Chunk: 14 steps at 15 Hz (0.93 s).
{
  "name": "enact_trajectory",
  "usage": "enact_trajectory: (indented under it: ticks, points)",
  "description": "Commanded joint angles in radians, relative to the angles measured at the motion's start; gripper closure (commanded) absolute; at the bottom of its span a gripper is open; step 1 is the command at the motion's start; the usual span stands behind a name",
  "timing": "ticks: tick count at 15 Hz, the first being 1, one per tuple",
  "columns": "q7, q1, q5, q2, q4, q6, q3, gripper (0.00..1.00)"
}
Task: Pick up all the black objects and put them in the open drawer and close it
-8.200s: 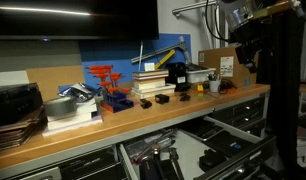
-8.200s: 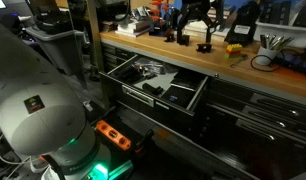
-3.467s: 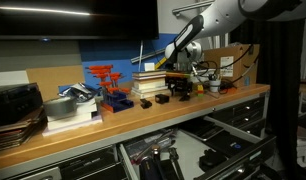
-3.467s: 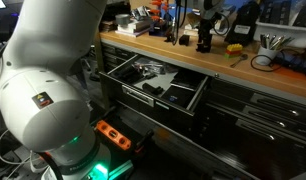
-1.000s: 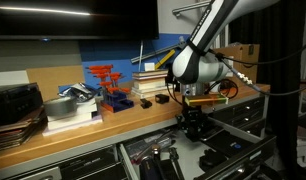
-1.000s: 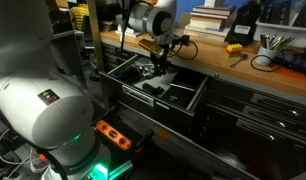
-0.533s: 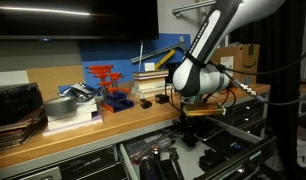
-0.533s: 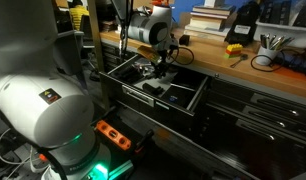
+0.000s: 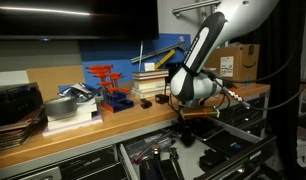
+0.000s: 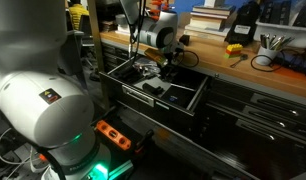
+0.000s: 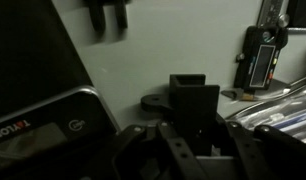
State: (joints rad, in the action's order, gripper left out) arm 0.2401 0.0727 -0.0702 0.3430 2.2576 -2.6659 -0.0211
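Observation:
Next, I let go of the black block with my gripper on the pale drawer's bottom between the black case and the digital caliper (image 9: 186, 141) (image 11: 198, 114).
In the wrist view a matte black block (image 11: 193, 100), one of the black objects, stands upright between my gripper's (image 11: 193, 138) fingers (image 11: 143, 142), which are shut on it. Below it lies the pale floor of the open drawer (image 11: 163, 50). Another black piece (image 11: 106, 15) lies on that floor near the top edge. In both exterior views the gripper (image 9: 185, 130) (image 10: 165, 68) hangs low over the open drawer (image 9: 168, 158) (image 10: 188, 100). A small black object (image 9: 146, 103) still sits on the wooden bench, in front of the stacked books (image 9: 151, 82).
Inside the drawer lie a black case (image 11: 43, 100) at the left and a digital caliper (image 11: 261, 55) and metal tools at the right. On the bench stand a red-and-blue rack (image 9: 106, 85), a roll of duct tape (image 9: 61, 106) and a cardboard box (image 9: 238, 62).
The arm has shifted over the open drawer and the gripper sits much lower. It has closed on the black block.

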Motion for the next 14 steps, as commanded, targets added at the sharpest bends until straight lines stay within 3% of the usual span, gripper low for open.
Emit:
enact_trajectory:
  ticks: [1, 11, 12, 13, 14]
  points:
    - [-0.002, 0.001, 0.005, 0.049, -0.083, 0.013, 0.017, 0.87]
    - [-0.019, -0.016, -0.018, 0.059, -0.131, 0.119, 0.009, 0.87]
    - [-0.012, -0.014, -0.016, 0.059, -0.136, 0.136, 0.011, 0.81]
    - [-0.013, -0.013, -0.014, 0.056, -0.138, 0.148, 0.011, 0.39]
    - [-0.013, -0.013, -0.014, 0.054, -0.140, 0.158, 0.012, 0.38]
